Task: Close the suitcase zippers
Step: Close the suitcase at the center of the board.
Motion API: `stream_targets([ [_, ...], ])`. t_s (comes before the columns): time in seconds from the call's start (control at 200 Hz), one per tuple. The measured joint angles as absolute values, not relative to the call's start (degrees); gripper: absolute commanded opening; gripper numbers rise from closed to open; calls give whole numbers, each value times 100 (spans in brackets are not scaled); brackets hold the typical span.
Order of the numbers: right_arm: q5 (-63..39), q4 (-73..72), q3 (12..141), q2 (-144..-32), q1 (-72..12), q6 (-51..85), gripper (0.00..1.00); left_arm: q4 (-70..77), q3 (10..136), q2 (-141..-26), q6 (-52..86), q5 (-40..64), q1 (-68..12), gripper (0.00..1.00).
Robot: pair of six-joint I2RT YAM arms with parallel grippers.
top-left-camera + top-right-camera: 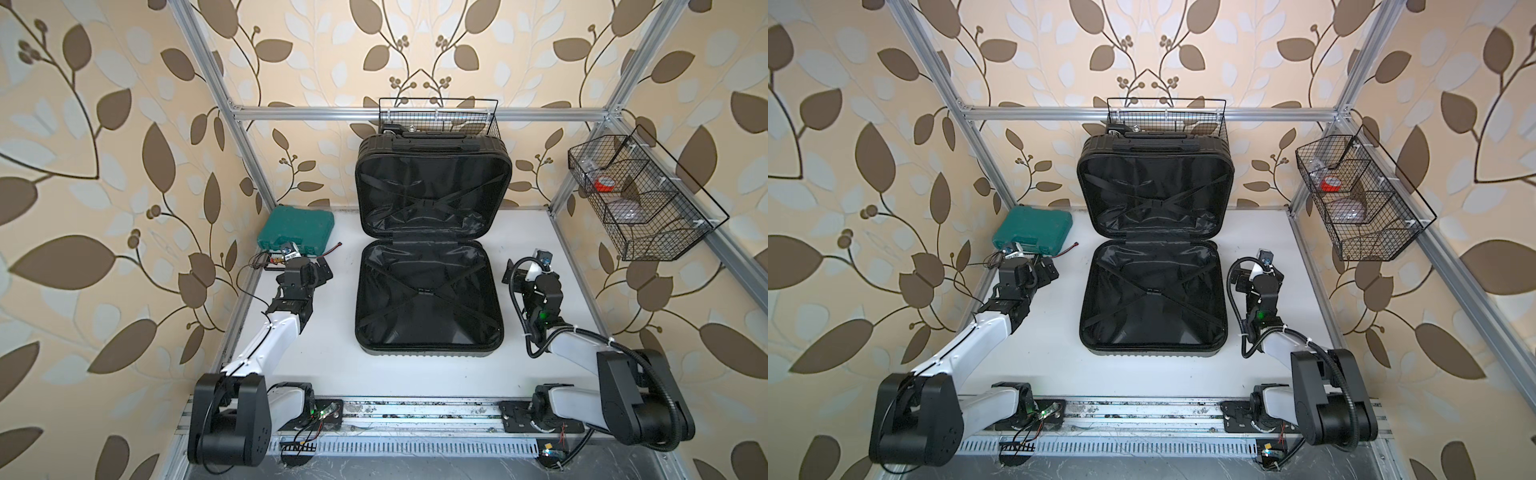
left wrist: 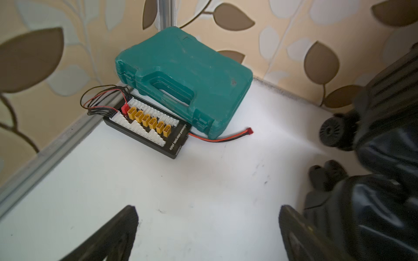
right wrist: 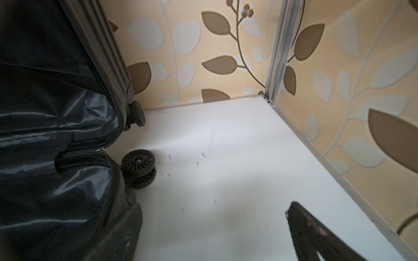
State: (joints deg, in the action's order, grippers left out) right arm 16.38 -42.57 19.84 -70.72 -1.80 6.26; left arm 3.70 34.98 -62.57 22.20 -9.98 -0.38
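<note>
Right gripper next closes halfway up the suitcase's upright half's nearest side edge (image 1: 506, 192).
The black suitcase (image 1: 430, 299) lies open in the middle of the white table in both top views. One half lies flat, and the other half (image 1: 1152, 195) stands upright against the back wall, with crossed straps inside. The zippers' track (image 3: 109, 99) runs undone along the rims; no pull is clear. My left gripper (image 1: 321, 269) hovers open left of the hinge, with bare table between its fingers (image 2: 208, 210). The suitcase shell and a wheel (image 2: 332, 131) are beside it. My right gripper (image 1: 524, 271) hangs open right of the hinge, holding nothing (image 3: 212, 210), close to a wheel (image 3: 138, 162).
A teal tool case (image 1: 296, 230) sits in the back left corner, with a black connector board (image 2: 149, 128) and loose red-black wires (image 2: 221, 137) in front of it. Wire baskets hang on the back rail (image 1: 438, 114) and the right rail (image 1: 640, 195). Aluminium posts (image 3: 280, 49) frame the table.
</note>
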Motion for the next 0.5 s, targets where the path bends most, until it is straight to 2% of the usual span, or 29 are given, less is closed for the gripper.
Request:
stream_targets([
  [0.12, 1330, -3817, 2043, -6407, -180, 637, 100, -405, 3542, -5736, 2840, 1, -38, 90],
  [0.205, 965, -3516, 2324, -6082, -183, 613, 98, -906, 3636, -5736, 3022, 803, -38, 80],
  [0.295, 565, -3256, 2853, -5983, -180, 572, 95, -1249, 3688, -5922, 3157, 1702, -40, 66],
  [0.5, -233, -2860, 4163, -6311, -180, 447, 88, -1664, 3701, -6394, 3297, 3000, -158, 55],
])
